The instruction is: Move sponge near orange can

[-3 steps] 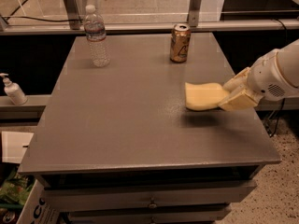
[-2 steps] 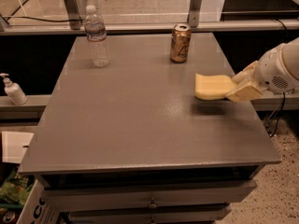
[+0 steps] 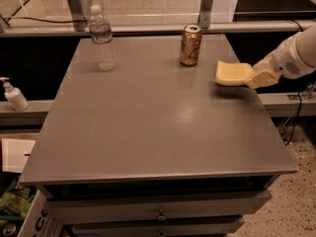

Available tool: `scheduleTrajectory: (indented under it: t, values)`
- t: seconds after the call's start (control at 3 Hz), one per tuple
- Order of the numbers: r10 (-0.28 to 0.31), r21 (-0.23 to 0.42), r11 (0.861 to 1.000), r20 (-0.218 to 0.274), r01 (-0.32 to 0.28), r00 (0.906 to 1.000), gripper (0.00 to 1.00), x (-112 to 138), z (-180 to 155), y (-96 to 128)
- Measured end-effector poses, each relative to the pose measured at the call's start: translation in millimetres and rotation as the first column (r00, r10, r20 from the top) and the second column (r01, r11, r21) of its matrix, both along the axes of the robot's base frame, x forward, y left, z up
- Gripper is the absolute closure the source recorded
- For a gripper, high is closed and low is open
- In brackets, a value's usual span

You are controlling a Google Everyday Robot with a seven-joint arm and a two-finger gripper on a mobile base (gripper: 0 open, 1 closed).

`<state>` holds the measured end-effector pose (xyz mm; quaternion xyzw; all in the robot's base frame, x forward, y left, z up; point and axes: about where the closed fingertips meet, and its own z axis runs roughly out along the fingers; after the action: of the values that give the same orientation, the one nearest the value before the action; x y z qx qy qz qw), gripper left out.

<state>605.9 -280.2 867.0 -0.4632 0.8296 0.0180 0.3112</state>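
My gripper is to let go of the sponge on the grey table (image 3: 213, 63). The sponge, now held just above the table, will go close against the orange can, on the side facing my arm.
The pale yellow sponge (image 3: 232, 73) is held just above the grey table (image 3: 148, 122) near its right edge, a short way right of the orange can (image 3: 190, 45). The can stands upright at the back of the table, right of centre. My gripper (image 3: 251, 77) reaches in from the right on a white arm and is shut on the sponge's right end, its cream fingers (image 3: 261, 76) clasping it. A faint shadow lies on the table under the sponge.
A clear plastic water bottle (image 3: 102, 38) stands at the back left of the table. A white pump bottle (image 3: 13, 95) sits on a ledge to the left. Metal frame posts rise behind the table. Drawers are below the tabletop's front edge.
My gripper has carried the sponge back and slightly right, from the table's middle right toward the orange can. Can and bottle have not moved.
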Motion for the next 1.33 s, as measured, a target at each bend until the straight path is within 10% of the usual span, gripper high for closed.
scheduleTrajectory:
  t: [1.33]
  values:
    - [-0.049,-0.046,0.998,0.019,0.049,0.9986,1.0,99,-14,23]
